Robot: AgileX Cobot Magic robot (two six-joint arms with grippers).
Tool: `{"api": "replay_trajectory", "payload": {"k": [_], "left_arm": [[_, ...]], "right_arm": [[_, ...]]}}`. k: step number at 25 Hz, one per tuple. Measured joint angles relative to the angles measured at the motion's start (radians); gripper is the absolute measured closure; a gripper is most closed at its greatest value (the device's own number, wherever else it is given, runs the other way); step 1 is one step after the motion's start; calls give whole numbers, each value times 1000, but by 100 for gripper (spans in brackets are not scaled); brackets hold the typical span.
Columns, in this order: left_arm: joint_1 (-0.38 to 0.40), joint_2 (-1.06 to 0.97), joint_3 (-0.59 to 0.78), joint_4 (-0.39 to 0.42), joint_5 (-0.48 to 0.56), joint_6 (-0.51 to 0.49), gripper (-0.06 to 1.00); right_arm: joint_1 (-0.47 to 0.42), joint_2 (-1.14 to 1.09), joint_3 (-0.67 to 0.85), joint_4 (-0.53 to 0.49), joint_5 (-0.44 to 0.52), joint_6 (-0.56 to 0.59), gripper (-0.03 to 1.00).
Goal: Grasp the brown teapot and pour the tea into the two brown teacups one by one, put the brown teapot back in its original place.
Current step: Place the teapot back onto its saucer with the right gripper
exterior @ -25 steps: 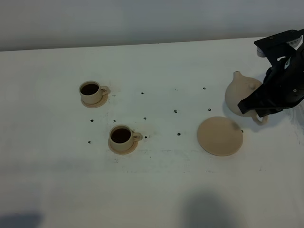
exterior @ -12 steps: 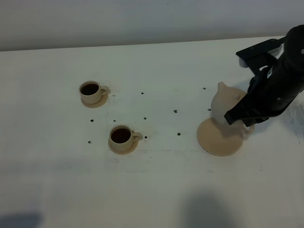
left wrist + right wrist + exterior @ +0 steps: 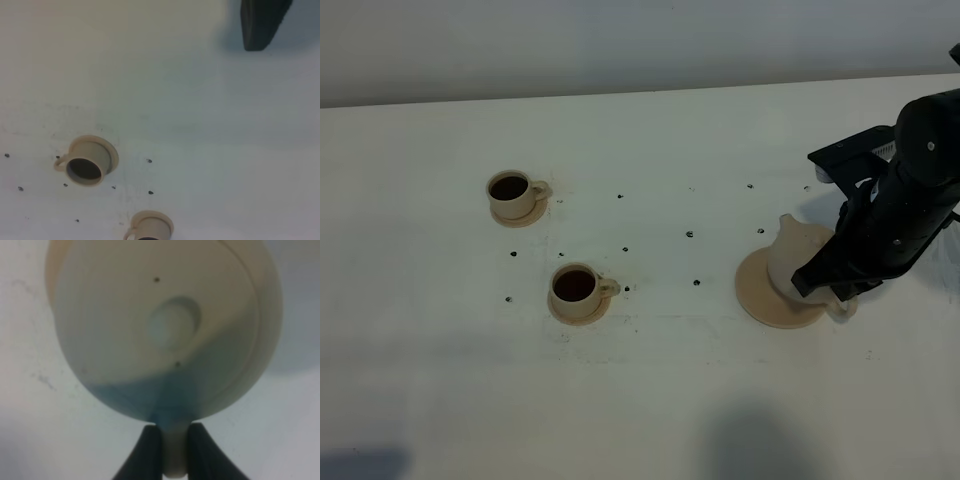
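My right gripper is going to the middle of the wide tan saucer (image 3: 784,287). It will set the brown teapot down there.
The beige teapot (image 3: 792,252) is upright over the right part of the wide tan saucer (image 3: 760,292). My right gripper (image 3: 832,285) is shut on the teapot's loop handle. The right wrist view looks down on the teapot (image 3: 165,325), with both dark fingers (image 3: 149,447) pinching the handle and the gripper (image 3: 172,435) closed. The two brown teacups (image 3: 512,194) (image 3: 576,286) stand on small saucers at the left, both holding dark tea. The left wrist view shows the cups (image 3: 88,161) (image 3: 151,228) and one dark finger (image 3: 262,22).
Small dark specks (image 3: 690,234) dot the white table between the cups and the wide saucer. The table's far edge (image 3: 620,95) runs along the back. The left arm is out of the exterior high view.
My right gripper has carried the teapot left and down, from beside the wide saucer to over it. The cups have not moved.
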Motion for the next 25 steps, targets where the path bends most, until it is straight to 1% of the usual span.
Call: {"api": "replay_trajectory", "payload": {"k": [6,17,25], "left_arm": [[0,0,0,0,0,0,40],[0,0,0,0,0,0,40],[0,0,0,0,0,0,40]], "right_arm": [[1,0,1,12,-28,-7,86],[58,0,1,23,-53,-21,86],[58,66,1,26,-61,-21,86]]}}
